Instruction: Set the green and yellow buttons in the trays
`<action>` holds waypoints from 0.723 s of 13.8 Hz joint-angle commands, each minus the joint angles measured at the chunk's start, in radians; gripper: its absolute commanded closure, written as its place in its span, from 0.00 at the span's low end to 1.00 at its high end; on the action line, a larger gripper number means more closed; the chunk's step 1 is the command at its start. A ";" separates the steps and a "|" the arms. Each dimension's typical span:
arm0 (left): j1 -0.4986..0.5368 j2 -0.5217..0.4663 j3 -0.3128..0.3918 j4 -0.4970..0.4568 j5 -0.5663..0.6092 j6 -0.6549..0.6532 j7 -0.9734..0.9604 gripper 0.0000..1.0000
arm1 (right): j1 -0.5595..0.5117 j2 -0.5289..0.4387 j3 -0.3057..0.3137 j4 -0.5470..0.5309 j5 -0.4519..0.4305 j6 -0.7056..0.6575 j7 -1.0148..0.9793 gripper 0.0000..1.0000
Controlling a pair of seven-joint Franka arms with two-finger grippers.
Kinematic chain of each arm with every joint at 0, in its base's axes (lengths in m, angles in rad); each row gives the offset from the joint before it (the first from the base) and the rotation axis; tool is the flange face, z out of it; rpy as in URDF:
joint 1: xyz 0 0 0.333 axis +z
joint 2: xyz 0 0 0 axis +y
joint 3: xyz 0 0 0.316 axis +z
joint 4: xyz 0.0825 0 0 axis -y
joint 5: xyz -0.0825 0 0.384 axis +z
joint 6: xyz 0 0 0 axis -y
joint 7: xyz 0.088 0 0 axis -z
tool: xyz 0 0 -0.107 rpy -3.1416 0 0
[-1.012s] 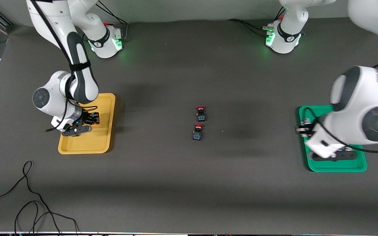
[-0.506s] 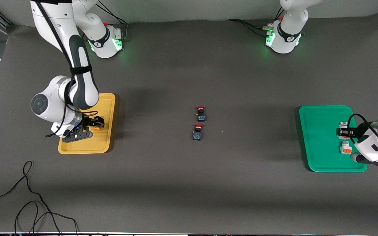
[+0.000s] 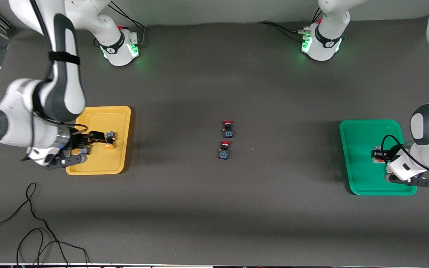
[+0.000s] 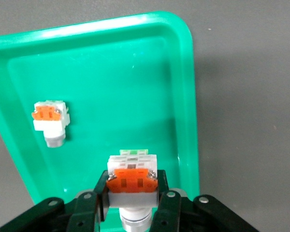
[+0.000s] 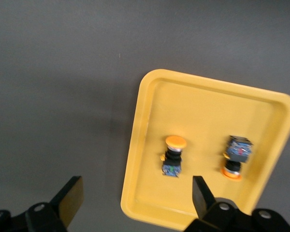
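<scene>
My left gripper is to release the held button between the other white-grey button and the green tray's inner side (image 3: 367,165) (image 4: 128,129).
My right gripper (image 3: 94,137) is open and empty, raised over the yellow tray (image 3: 119,115). Two dark buttons with yellow-orange caps lie in that tray, one (image 3: 109,141) toward the table's middle, the other (image 3: 85,150) partly under my wrist. The right wrist view shows the tray (image 5: 150,121), both buttons (image 5: 173,155) (image 5: 234,158) and the spread gripper (image 5: 135,198). My left gripper (image 4: 133,195) is shut on a white-grey button with an orange face (image 4: 133,180) over the green tray (image 4: 111,72). It also shows in the front view (image 3: 377,154). A second white-grey button (image 4: 49,121) lies in the green tray (image 3: 359,130).
Two dark switches with red caps (image 3: 228,128) (image 3: 224,149) sit at the table's middle, one nearer the front camera. A black cable (image 3: 32,223) loops on the table near the front edge at the right arm's end.
My right gripper has opened, risen and drawn back from the yellow tray, leaving a yellow-capped button in it. My left gripper has carried the white-grey button across the green tray, and lowered it.
</scene>
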 commanded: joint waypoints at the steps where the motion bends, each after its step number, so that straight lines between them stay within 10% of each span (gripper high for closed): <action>1: 0.017 -0.027 -0.008 -0.081 0.009 0.092 0.020 1.00 | 0.008 -0.003 -0.040 0.132 -0.057 -0.151 0.026 0.00; 6: 0.016 0.023 0.021 -0.122 0.009 0.226 0.020 1.00 | 0.010 -0.070 -0.060 0.203 -0.119 -0.242 0.046 0.00; 10: 0.014 0.072 0.045 -0.121 0.008 0.292 0.006 1.00 | -0.107 -0.223 0.159 0.187 -0.274 -0.242 0.179 0.00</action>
